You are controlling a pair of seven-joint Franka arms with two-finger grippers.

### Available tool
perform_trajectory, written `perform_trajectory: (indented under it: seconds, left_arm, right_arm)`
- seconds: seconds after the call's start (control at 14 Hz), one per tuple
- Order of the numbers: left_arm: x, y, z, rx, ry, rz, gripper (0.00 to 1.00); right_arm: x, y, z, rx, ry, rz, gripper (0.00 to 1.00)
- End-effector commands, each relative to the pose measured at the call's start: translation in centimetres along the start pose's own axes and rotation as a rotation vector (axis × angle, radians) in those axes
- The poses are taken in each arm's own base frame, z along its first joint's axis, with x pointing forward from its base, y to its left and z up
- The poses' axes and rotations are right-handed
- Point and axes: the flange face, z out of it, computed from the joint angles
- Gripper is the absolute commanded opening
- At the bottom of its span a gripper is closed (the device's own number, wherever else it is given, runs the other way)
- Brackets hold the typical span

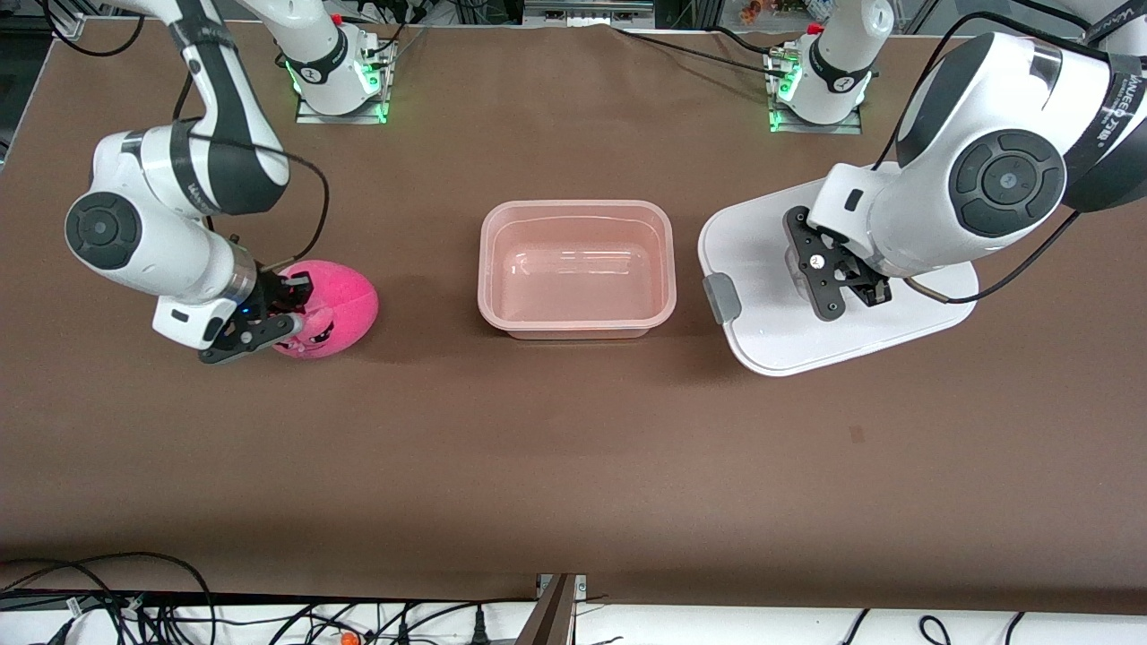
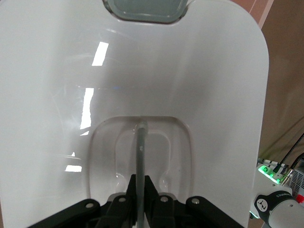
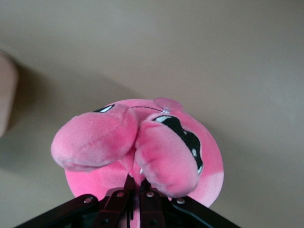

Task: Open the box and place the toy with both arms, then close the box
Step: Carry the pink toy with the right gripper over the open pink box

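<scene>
My right gripper will let go of the pink plush toy in the pink translucent box (image 1: 555,284), away from the white lid.
The pink translucent box (image 1: 488,260) stands open and empty mid-table. Its white lid (image 1: 762,260) lies beside it toward the left arm's end, with a grey clip (image 1: 722,298) facing the box. My left gripper (image 1: 820,269) is over the lid's centre, shut on the recessed handle (image 2: 141,142); in the left wrist view the gripper (image 2: 141,178) pinches the handle's thin bar. The pink plush toy (image 1: 336,300) sits toward the right arm's end. My right gripper (image 1: 287,318) is shut on it; in the right wrist view the gripper (image 3: 140,183) pinches plush on the toy (image 3: 156,137).
The brown table (image 1: 573,448) is bare nearer the front camera. The arm bases (image 1: 336,67) stand at the table's back edge. Cables (image 1: 134,600) hang along the front edge.
</scene>
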Motion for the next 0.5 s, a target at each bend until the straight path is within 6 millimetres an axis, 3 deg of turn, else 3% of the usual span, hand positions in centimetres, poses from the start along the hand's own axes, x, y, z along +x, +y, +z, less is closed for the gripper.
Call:
perform_trajectory:
  seconds: [0.0, 0.29, 0.43]
  left_arm:
    - [-0.3, 0.1, -0.7, 0.0, -0.008, 0.021, 0.0]
    - [-0.4, 0.1, -0.7, -0.003, -0.006, 0.022, 0.0]
    - [-0.4, 0.0, -0.6, -0.006, -0.005, 0.023, 0.0]
  right_arm:
    - [1.7, -6.5, -3.0, 0.009, -0.011, -0.221, 0.0]
    - [2.7, -19.9, -6.7, -0.037, 0.008, -0.503, 0.0]
    - [2.7, -25.7, -7.4, -0.061, 0.027, -0.641, 0.0]
